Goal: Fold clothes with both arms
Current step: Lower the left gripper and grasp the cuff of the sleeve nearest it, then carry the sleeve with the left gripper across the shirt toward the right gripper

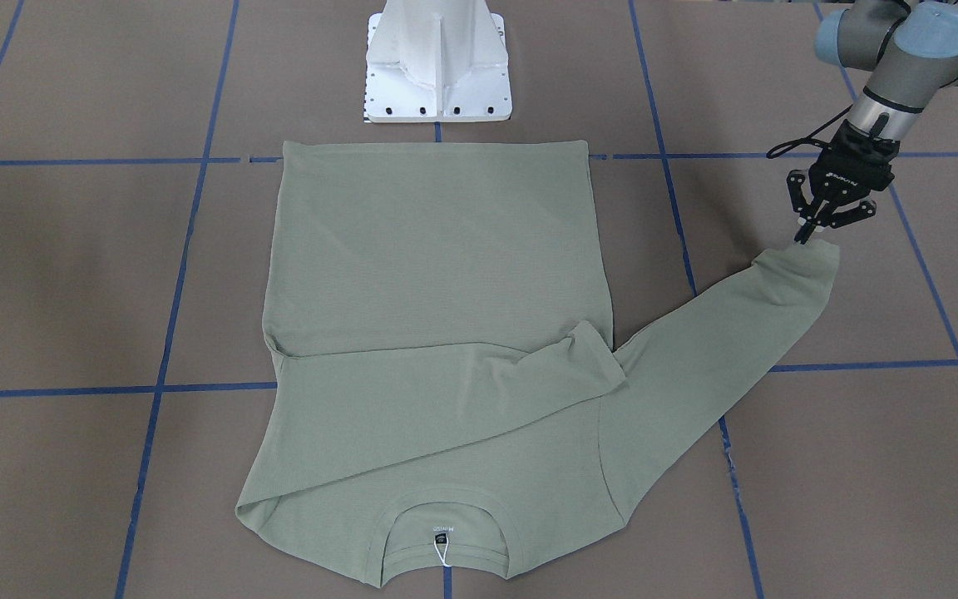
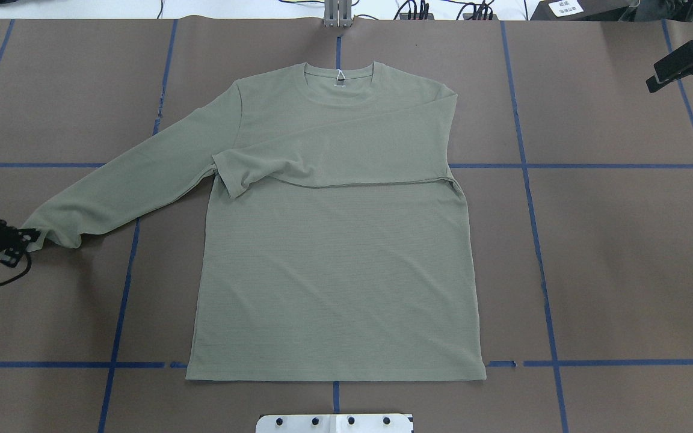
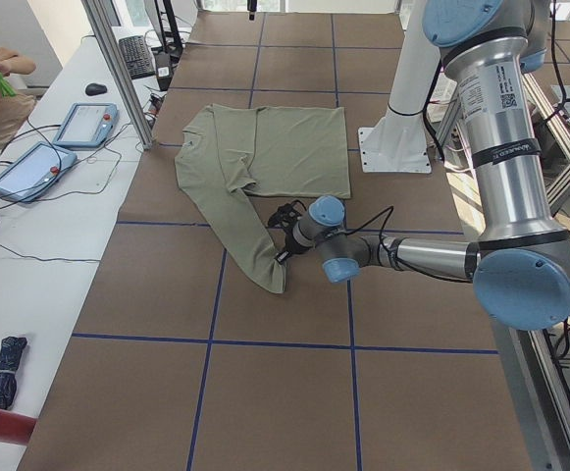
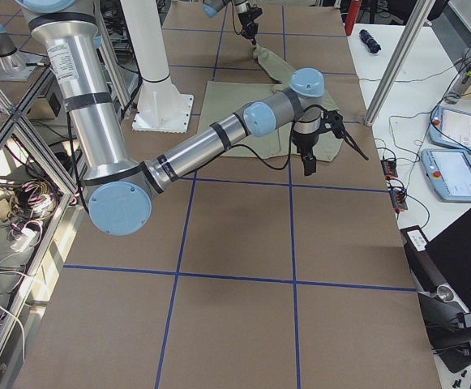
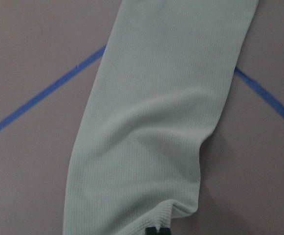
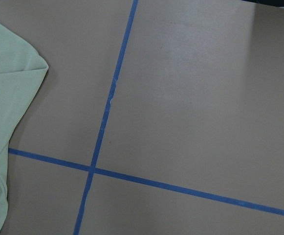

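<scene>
The robot's left gripper should release the sleeve's cuff on the shirt's body, hem-side of the folded sleeve (image 1: 348,303), close to its armpit.
The sage-green shirt (image 2: 334,264) lies flat on the brown table, collar (image 2: 339,84) toward the far edge. One sleeve (image 2: 322,159) is folded across the chest. The other sleeve (image 2: 136,180) stretches out toward my left side. My left gripper (image 2: 24,237) is low at that sleeve's cuff (image 1: 807,258) and shut on its edge; the left wrist view shows the cuff (image 5: 146,215) puckered at the fingertips. My right gripper (image 2: 659,75) hangs in the air beyond the shirt's other shoulder, fingers spread open and holding nothing (image 4: 332,158).
The white pedestal base (image 1: 437,66) stands at the shirt's hem side. Blue tape lines (image 2: 527,165) cross the table. A side bench holds control pendants (image 3: 83,123), and a person's hand (image 3: 0,74) shows beside it. A metal post (image 3: 118,69) stands near the collar end.
</scene>
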`<state>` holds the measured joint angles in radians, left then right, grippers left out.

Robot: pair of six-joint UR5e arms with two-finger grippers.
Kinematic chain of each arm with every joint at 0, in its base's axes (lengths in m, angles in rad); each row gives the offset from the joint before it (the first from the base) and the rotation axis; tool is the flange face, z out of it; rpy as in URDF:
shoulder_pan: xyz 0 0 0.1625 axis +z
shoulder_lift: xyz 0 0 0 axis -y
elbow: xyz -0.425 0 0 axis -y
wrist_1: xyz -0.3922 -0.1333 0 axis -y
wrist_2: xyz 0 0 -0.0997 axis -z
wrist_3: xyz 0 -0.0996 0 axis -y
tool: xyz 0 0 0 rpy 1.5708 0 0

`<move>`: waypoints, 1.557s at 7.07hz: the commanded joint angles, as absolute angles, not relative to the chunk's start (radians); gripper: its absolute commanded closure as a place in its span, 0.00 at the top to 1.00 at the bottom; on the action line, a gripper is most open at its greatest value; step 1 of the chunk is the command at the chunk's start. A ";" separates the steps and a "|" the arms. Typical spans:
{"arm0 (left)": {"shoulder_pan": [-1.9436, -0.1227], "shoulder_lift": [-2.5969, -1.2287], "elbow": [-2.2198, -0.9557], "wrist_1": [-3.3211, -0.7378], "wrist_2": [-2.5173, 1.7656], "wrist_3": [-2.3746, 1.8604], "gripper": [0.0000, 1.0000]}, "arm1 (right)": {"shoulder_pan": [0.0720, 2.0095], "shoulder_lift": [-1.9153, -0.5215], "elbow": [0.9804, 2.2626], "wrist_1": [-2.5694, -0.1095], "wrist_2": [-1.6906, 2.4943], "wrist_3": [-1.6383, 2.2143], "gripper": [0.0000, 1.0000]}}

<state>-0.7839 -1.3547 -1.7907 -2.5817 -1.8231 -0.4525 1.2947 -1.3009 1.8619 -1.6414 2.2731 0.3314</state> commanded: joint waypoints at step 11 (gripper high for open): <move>-0.545 -2.620 -1.135 -2.174 -1.706 -0.814 0.00 | 1.296 -1.307 1.868 -1.641 2.263 0.334 1.00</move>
<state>-0.6388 -2.6288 -1.1850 -2.0574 -1.7771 -0.8110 1.2949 -1.3055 1.8697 -1.6414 2.2632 0.3344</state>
